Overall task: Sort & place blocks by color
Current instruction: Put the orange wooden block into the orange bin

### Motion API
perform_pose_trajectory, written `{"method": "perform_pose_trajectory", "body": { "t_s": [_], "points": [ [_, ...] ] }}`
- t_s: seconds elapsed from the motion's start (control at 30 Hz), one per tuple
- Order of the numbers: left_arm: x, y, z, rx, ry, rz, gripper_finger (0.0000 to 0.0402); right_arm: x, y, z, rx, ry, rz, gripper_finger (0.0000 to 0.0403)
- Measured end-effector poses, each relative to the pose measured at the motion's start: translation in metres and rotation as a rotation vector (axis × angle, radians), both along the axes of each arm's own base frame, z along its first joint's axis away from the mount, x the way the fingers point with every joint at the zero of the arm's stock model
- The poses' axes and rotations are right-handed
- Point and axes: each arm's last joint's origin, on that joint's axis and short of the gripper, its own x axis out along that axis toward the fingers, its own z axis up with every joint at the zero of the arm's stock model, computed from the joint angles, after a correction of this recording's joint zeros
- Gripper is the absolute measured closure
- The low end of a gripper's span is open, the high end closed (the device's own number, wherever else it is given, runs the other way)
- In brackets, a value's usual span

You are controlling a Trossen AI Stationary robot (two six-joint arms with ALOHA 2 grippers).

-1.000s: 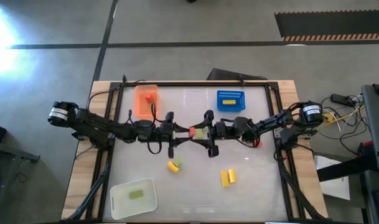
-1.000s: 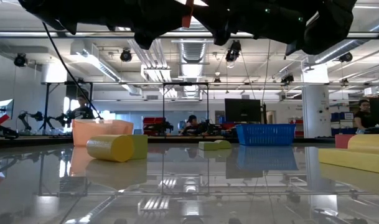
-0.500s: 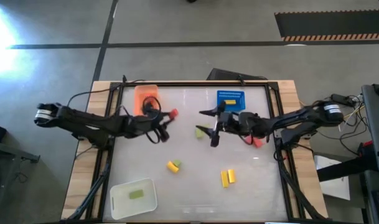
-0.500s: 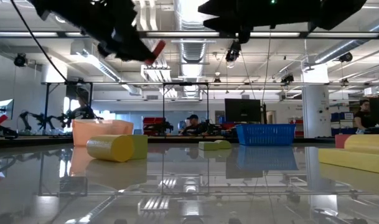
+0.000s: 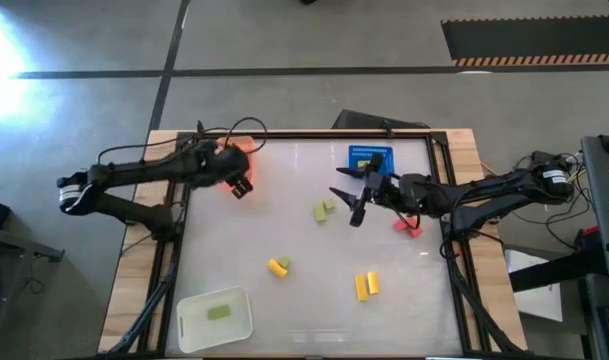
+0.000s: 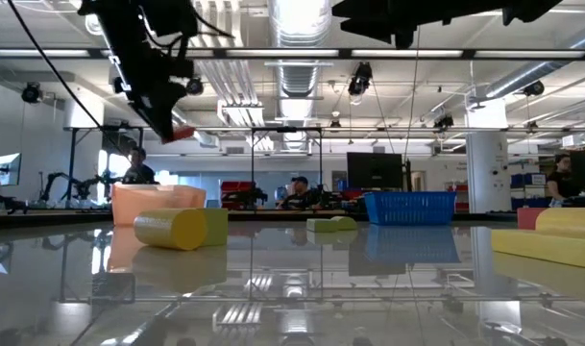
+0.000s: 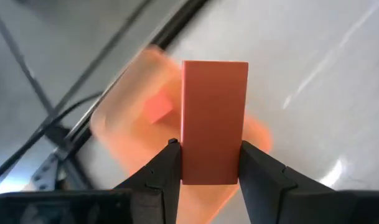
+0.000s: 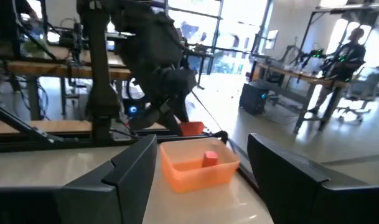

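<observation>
The robot's left gripper will release the red block inside the orange tray (image 5: 243, 170) (image 7: 189, 146), next to the other red block.
My left gripper (image 5: 242, 186) hangs over the orange tray (image 5: 247, 146) at the table's far left, shut on a red block (image 7: 214, 118). That block also shows in the low view (image 6: 183, 133). Another red block (image 7: 157, 109) lies inside the tray. My right gripper (image 5: 355, 197) stands open and empty in the air near the blue tray (image 5: 370, 160). Green blocks (image 5: 324, 210), a yellow and green pair (image 5: 278, 265), yellow blocks (image 5: 366, 285) and red blocks (image 5: 406, 226) lie on the table. My left gripper pinches the red block between its two fingers (image 7: 167, 171), on its two long sides near the end closest to the wrist (image 7: 190, 163). The fingers slant down from the table's left. The block sticks out past the fingertips, lifted clear above the orange tray.
A white tray (image 5: 216, 318) holding a green block sits at the near left. The blue tray holds a yellow block. A black frame (image 5: 314, 135) runs round the table's edges. Cables trail along both arms. People sit in the room beyond.
My left gripper has carried the red block from the table's middle toward the far left, over the orange tray, and tipped from level to pointing down. My right gripper has drawn back toward the right edge and risen.
</observation>
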Motion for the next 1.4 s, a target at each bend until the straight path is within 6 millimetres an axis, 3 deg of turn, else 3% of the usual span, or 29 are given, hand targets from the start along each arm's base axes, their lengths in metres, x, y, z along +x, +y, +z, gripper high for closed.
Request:
{"method": "perform_pose_trajectory", "body": {
  "t_s": [0.27,0.43,0.6,1.0,1.4],
  "points": [
    [0.006,0.042,-0.006,-0.215,0.290,-0.220,0.0290,-0.005,-0.002,0.001,-0.047,0.045,-0.009,0.0170],
    [0.006,0.058,-0.017,-0.239,0.472,-0.482,0.0290,-0.005,-0.002,0.000,-0.063,0.068,-0.009,0.0170],
    [0.003,0.071,-0.023,-0.237,0.545,-0.587,0.0290,-0.005,-0.002,0.000,-0.066,0.068,-0.009,0.0170],
    [-0.003,0.088,-0.026,-0.267,0.432,-0.607,0.0290,-0.005,-0.002,0.000,-0.071,0.071,-0.009,0.0170],
    [-0.007,0.088,-0.048,-0.276,0.404,-0.602,0.0290,-0.005,-0.002,0.000,-0.071,0.072,-0.009,0.0170]
  ]
}}
